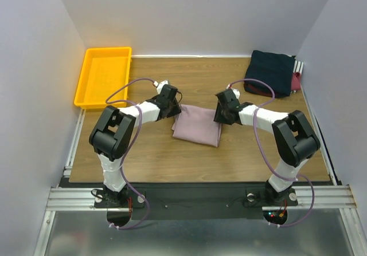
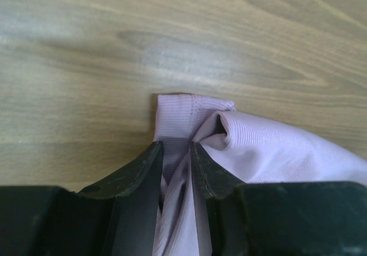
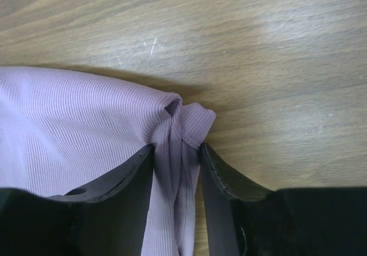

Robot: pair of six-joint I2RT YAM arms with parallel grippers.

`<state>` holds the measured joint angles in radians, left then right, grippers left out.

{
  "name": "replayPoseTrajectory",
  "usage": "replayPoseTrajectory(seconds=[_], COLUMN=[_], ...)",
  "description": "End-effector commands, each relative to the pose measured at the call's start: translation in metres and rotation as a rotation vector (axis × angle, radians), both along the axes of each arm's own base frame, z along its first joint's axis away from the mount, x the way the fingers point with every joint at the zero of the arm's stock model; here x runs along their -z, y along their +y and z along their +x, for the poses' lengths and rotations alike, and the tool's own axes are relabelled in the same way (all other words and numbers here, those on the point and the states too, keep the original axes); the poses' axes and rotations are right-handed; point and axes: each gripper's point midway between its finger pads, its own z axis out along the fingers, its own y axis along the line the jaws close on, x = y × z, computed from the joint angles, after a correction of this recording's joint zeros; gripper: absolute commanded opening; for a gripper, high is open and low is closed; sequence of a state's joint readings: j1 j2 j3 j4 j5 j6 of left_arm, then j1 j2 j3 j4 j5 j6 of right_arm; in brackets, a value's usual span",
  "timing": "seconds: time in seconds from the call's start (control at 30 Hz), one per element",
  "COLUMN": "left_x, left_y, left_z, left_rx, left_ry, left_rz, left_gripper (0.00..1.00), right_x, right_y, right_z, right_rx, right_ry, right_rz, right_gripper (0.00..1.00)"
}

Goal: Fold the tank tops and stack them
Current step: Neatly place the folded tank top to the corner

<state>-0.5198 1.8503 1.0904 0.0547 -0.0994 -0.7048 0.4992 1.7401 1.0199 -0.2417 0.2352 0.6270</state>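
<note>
I have only the tank top's bunched far corner pinched in my right gripper, so I will open it and take the tank top's side edge (image 1: 219,133) before I carry the tank top to the stack.
A dusty pink tank top (image 1: 198,125) lies folded in a rough rectangle at the middle of the wooden table. My left gripper (image 1: 174,108) is shut on its far left corner; the left wrist view shows bunched pink cloth (image 2: 189,118) pinched between the black fingers (image 2: 146,170). My right gripper (image 1: 222,114) is shut on its far right corner; the right wrist view shows gathered pink cloth (image 3: 183,124) between its fingers (image 3: 221,173). A folded dark navy tank top (image 1: 270,71) lies at the back right on a maroon one (image 1: 296,82).
A yellow plastic tray (image 1: 103,75) stands at the back left of the table (image 1: 189,78). White walls close in the left, back and right sides. Purple cables loop from both arms above the table.
</note>
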Motion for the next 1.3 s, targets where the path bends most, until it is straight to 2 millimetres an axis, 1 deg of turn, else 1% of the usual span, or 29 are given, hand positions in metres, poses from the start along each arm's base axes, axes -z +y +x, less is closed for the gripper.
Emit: replayPoseTrajectory(seconds=[0.0, 0.13, 0.2, 0.23, 0.27, 0.33, 0.37, 0.4, 0.43, 0.47, 0.5, 0.57, 0.6, 0.67, 0.7, 0.73, 0.77, 0.8, 0.83, 0.93, 0.97, 1.03, 1.07, 1.1, 1.13, 1.17, 1.2, 1.23, 1.27], left_x=[-0.008, -0.004, -0.007, -0.004, -0.011, -0.018, -0.021, -0.024, -0.021, -0.032, -0.035, -0.044, -0.047, -0.055, -0.057, -0.059, -0.067, -0.069, -0.078, -0.088, -0.09, -0.086, -0.089, -0.088, -0.087, -0.086, -0.084, -0.085, -0.075], left_y=[0.003, 0.002, 0.001, 0.002, 0.001, -0.003, -0.003, -0.005, -0.004, -0.008, -0.007, -0.005, -0.006, 0.001, 0.003, 0.007, 0.01, 0.014, 0.015, 0.021, 0.021, 0.021, 0.014, 0.015, 0.014, 0.011, 0.014, 0.015, 0.018], left_z=[0.014, 0.011, 0.008, 0.003, 0.0, -0.007, -0.018, -0.024, -0.034, -0.041, -0.045, -0.059, -0.065, -0.074, -0.077, -0.079, -0.08, -0.082, -0.083, -0.081, -0.077, -0.074, -0.065, -0.061, -0.057, -0.048, -0.043, -0.039, -0.036], left_rx=[-0.016, -0.021, -0.029, -0.031, -0.034, -0.058, -0.065, -0.087, -0.096, -0.095, -0.111, -0.129, -0.133, -0.139, -0.144, -0.146, -0.136, -0.141, -0.14, -0.143, -0.143, -0.11, -0.103, -0.107, -0.09, -0.091, -0.107, -0.109, -0.116], left_ry=[-0.033, -0.017, -0.011, -0.004, -0.015, -0.023, -0.027, -0.028, -0.024, -0.043, -0.05, -0.065, -0.077, -0.092, -0.098, -0.1, -0.121, -0.122, -0.142, -0.183, -0.19, -0.177, -0.175, -0.177, -0.176, -0.172, -0.175, -0.173, -0.158], left_rz=[0.042, 0.033, 0.011, 0.008, -0.007, -0.048, -0.055, -0.078, -0.084, -0.106, -0.112, -0.142, -0.137, -0.151, -0.15, -0.141, -0.138, -0.125, -0.133, -0.116, -0.107, -0.049, -0.034, -0.008, 0.024, 0.047, 0.079, 0.11, 0.146], left_gripper=[0.38, 0.38, 0.37, 0.37, 0.37, 0.37, 0.37, 0.37, 0.37, 0.37, 0.37, 0.39, 0.41, 0.42, 0.43, 0.43, 0.43, 0.43, 0.43, 0.43, 0.44, 0.44, 0.44, 0.44, 0.44, 0.43, 0.43, 0.43, 0.42], right_x=[-0.008, -0.014, -0.024, -0.02, -0.03, -0.035, -0.034, -0.037, -0.034, -0.022, -0.035, -0.037, -0.038, -0.052, -0.068, -0.078, -0.087, -0.11, -0.116, -0.135, -0.148, -0.139, -0.15, -0.13, -0.128, -0.133, -0.126, -0.103, -0.093], right_y=[-0.009, -0.003, 0.006, 0.012, 0.021, 0.038, 0.049, 0.056, 0.067, 0.074, 0.085, 0.094, 0.095, 0.087, 0.076, 0.072, 0.065, 0.056, 0.049, 0.031, 0.025, 0.016, 0.013, 0.008, 0.009, 0.007, 0.004, 0.002, 0.001], right_z=[0.013, 0.02, 0.032, 0.034, 0.046, 0.055, 0.068, 0.074, 0.078, 0.081, 0.095, 0.102, 0.107, 0.119, 0.126, 0.128, 0.129, 0.131, 0.129, 0.122, 0.113, 0.097, 0.086, 0.071, 0.06, 0.051, 0.04, 0.023, 0.013], right_rx=[0.035, -0.004, -0.035, -0.076, -0.104, -0.198, -0.233, -0.266, -0.335, -0.37, -0.398, -0.448, -0.449, -0.395, -0.338, -0.31, -0.279, -0.227, -0.204, -0.105, -0.086, -0.042, -0.036, -0.031, -0.025, -0.02, -0.012, -0.005, -0.002], right_ry=[-0.039, -0.051, -0.072, -0.061, -0.087, -0.096, -0.103, -0.113, -0.112, -0.09, -0.127, -0.142, -0.152, -0.198, -0.241, -0.264, -0.284, -0.331, -0.339, -0.361, -0.365, -0.322, -0.335, -0.286, -0.27, -0.274, -0.253, -0.193, -0.165], right_rz=[-0.008, -0.001, 0.014, 0.013, 0.029, 0.051, 0.06, 0.07, 0.08, 0.086, 0.106, 0.109, 0.1, 0.061, 0.025, 0.013, -0.004, -0.018, -0.027, -0.035, -0.024, 0.001, 0.03, 0.026, 0.065, 0.091, 0.101, 0.12, 0.13], right_gripper=[0.41, 0.38, 0.38, 0.37, 0.37, 0.36, 0.36, 0.36, 0.36, 0.38, 0.4, 0.48, 0.56, 0.67, 0.77, 0.81, 0.85, 0.91, 0.93, 0.98, 0.99, 1.0, 1.0, 1.0, 1.0, 1.0, 1.0, 1.0, 1.0])
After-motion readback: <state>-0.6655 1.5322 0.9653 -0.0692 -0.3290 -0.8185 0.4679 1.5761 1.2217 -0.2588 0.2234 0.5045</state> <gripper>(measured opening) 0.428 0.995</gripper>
